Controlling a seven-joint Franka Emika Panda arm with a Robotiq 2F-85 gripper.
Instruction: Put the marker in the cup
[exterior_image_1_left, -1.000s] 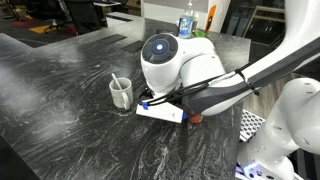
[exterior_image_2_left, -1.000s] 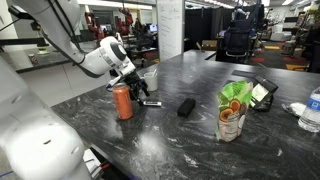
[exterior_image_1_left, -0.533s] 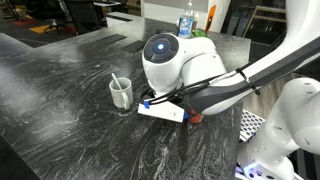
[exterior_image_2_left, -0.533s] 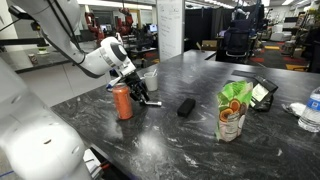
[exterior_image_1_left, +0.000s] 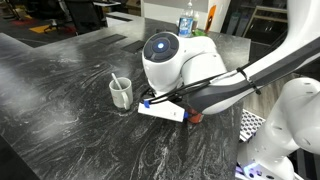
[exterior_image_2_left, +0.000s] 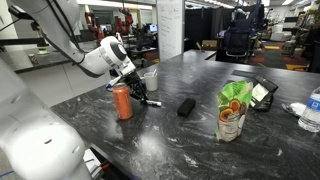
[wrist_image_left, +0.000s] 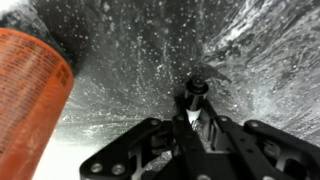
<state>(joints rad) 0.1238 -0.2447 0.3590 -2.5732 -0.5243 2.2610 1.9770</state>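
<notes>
The black marker will be released inside the whitish cup (exterior_image_1_left: 121, 88) on the dark marbled table.
The black marker (wrist_image_left: 194, 93) stands end-on between my fingers in the wrist view, low over the dark marbled table. My gripper (wrist_image_left: 192, 120) is shut on it. In an exterior view the gripper (exterior_image_2_left: 141, 96) sits just right of the orange can (exterior_image_2_left: 122, 101), and the marker is mostly hidden by the fingers. The whitish cup (exterior_image_1_left: 120, 93) stands on the table left of the arm's round white wrist (exterior_image_1_left: 168, 58), with a pale stick leaning in it. The cup (exterior_image_2_left: 150, 77) also shows just behind the gripper. The orange can (wrist_image_left: 30, 100) fills the left of the wrist view.
A black block (exterior_image_2_left: 186, 106), a green snack bag (exterior_image_2_left: 233, 110) and a black packet (exterior_image_2_left: 262, 92) lie further along the table. A water bottle (exterior_image_1_left: 187, 22) stands at the back.
The jaws have closed on the marker, which lay free on the table beside the can a second ago. The arm itself has barely moved.
</notes>
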